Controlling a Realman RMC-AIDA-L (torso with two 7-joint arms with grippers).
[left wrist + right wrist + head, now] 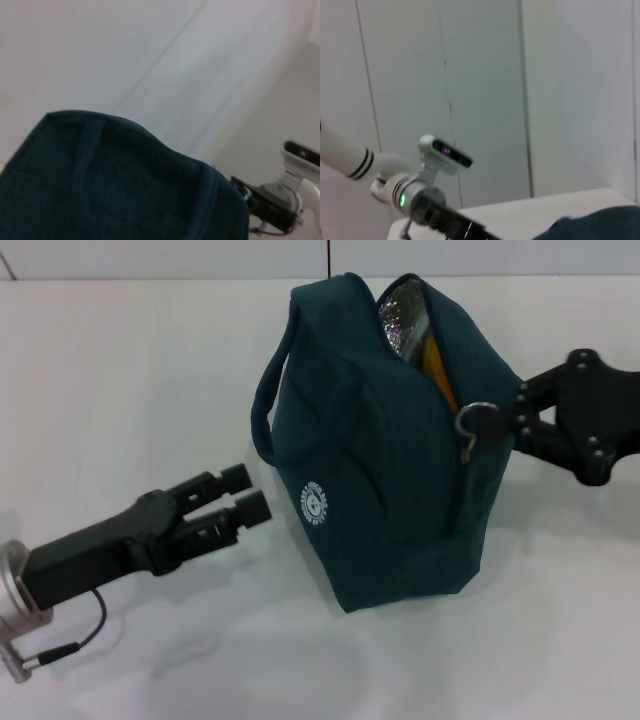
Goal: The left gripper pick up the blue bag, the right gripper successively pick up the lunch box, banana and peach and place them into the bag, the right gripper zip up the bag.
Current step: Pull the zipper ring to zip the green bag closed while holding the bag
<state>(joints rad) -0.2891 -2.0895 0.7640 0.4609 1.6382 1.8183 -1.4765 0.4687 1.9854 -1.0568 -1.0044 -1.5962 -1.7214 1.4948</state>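
Note:
The right gripper has the zipper pull and the blue bag slants loose, so the left gripper should grip the bag's logo side (308, 472) to steady it before zipping.
The blue bag (385, 460) stands on the white table (120, 370), its top zipper part open, showing silver lining and a yellow-orange strip of the banana (437, 365). The lunch box and the peach are hidden. My right gripper (512, 408) reaches in from the right, its fingertips closed at the zipper pull (472, 424) on the bag's right side. My left gripper (248, 492) hovers low at the left, open, just short of the bag's handle loop (262, 410) and holding nothing. Dark bag fabric (125, 185) fills the lower left wrist view, and a corner of the bag (600, 226) shows in the right wrist view.
A cable (85, 625) hangs from the left arm's silver wrist (15, 595) near the table's front left. The table's far edge (150, 280) runs behind the bag.

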